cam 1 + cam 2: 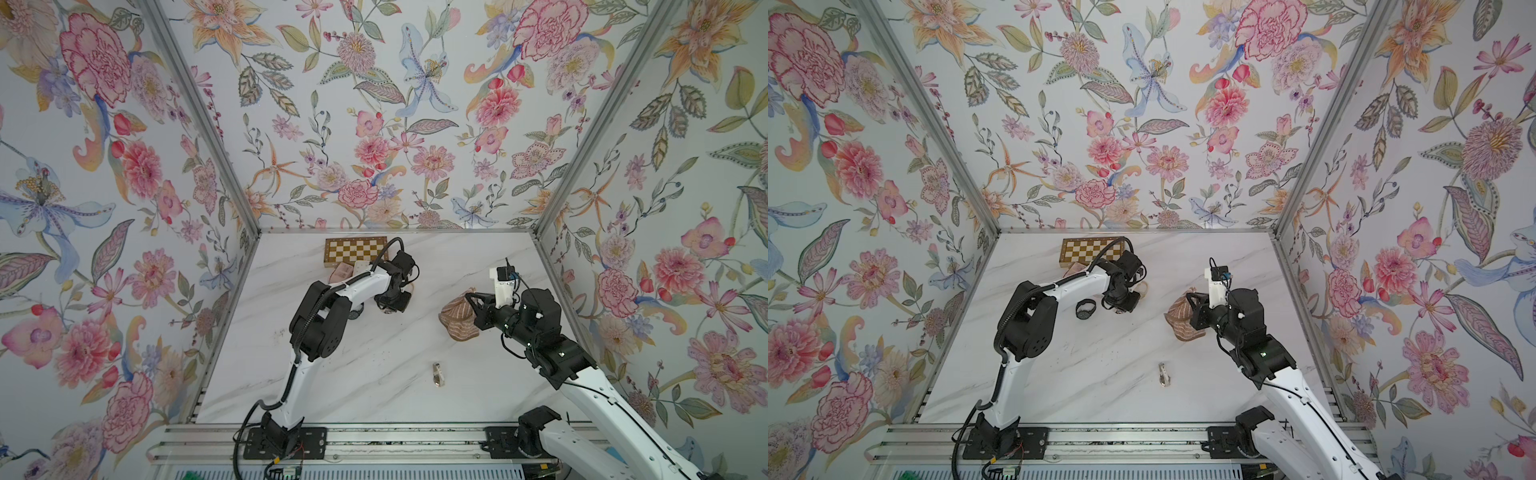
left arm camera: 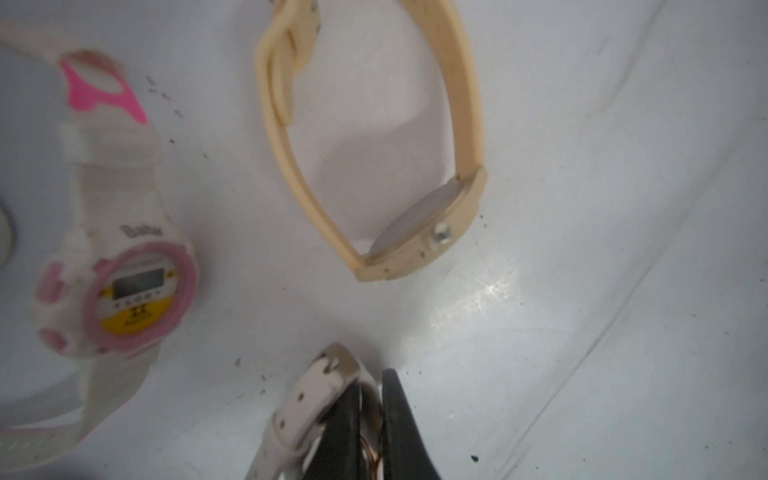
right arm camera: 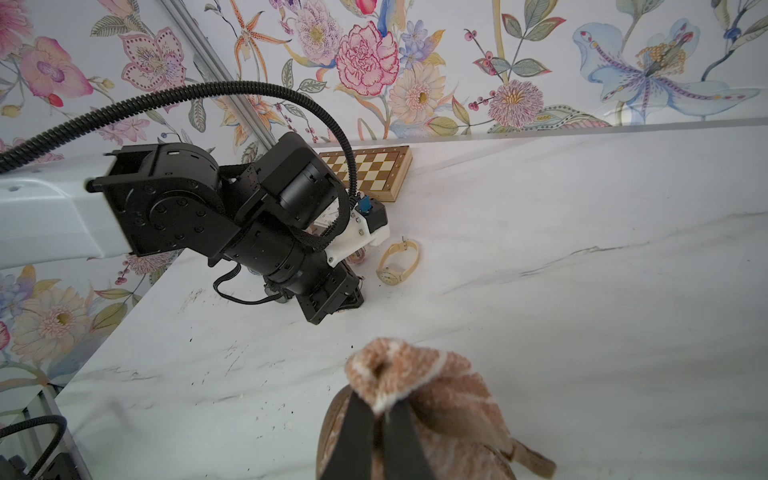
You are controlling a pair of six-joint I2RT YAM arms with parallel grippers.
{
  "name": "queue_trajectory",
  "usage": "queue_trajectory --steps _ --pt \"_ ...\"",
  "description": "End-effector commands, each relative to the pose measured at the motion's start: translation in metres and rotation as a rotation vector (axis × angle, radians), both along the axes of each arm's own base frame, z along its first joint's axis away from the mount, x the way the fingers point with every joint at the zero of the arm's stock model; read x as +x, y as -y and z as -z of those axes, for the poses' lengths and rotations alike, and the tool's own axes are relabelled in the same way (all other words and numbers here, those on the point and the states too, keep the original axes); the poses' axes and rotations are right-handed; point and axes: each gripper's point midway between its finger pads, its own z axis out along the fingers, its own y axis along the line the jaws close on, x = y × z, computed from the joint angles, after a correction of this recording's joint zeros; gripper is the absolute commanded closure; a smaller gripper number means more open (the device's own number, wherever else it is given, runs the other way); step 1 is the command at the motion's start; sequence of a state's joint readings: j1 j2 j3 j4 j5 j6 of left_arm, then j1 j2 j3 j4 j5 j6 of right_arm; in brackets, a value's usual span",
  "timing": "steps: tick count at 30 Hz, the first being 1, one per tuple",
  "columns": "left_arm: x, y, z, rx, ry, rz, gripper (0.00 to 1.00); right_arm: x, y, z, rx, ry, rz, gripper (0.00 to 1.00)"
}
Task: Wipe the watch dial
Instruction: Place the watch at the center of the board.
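My left gripper will put the white-strapped watch down on the bare table point(image 1: 400, 316) point(image 2: 489, 440) between the black watch and the brown striped cloth.
My left gripper point(image 2: 372, 384) is shut on a watch with a white strap point(image 2: 307, 399), low over the table. A copper-coloured rim shows between the black fingers point(image 2: 399, 419); the dial is hidden. In both top views the left gripper point(image 1: 388, 308) point(image 1: 1120, 308) points down near the middle back of the table. My right gripper point(image 3: 380, 409) is shut on a bunched brown striped cloth point(image 3: 440, 378), which hangs down to the table on the right point(image 1: 457, 320) point(image 1: 1179, 320). The two grippers are apart.
A cream watch point(image 2: 424, 232) point(image 3: 397, 262) and a pink-and-white digital watch point(image 2: 137, 291) lie just beyond the left gripper. A black watch point(image 1: 1085, 308) lies beside the left arm. A chessboard point(image 1: 355, 249) stands at the back. A small silvery item point(image 1: 437, 374) lies nearer the front.
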State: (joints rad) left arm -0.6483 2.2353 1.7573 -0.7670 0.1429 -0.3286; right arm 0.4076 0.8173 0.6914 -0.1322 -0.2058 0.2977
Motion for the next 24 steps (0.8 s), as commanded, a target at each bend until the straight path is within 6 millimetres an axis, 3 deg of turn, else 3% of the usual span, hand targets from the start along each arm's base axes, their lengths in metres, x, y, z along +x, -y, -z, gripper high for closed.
queue_trajectory --steps 1,8,11,24 --pt "-0.002 -0.001 0.003 0.036 -0.003 0.016 0.89 -0.001 0.000 -0.003 0.001 0.024 -0.011 1.00" --pt "-0.003 -0.002 0.003 0.044 -0.002 0.017 0.86 -0.001 -0.001 -0.004 0.006 0.026 -0.015 1.00" --pt "-0.002 -0.002 -0.001 0.041 0.008 0.023 1.00 -0.001 -0.001 -0.003 0.010 0.024 -0.017 1.00" --pt "-0.022 0.016 -0.023 -0.160 -0.134 0.100 1.00 -0.003 -0.004 -0.005 0.026 0.028 -0.032 1.00"
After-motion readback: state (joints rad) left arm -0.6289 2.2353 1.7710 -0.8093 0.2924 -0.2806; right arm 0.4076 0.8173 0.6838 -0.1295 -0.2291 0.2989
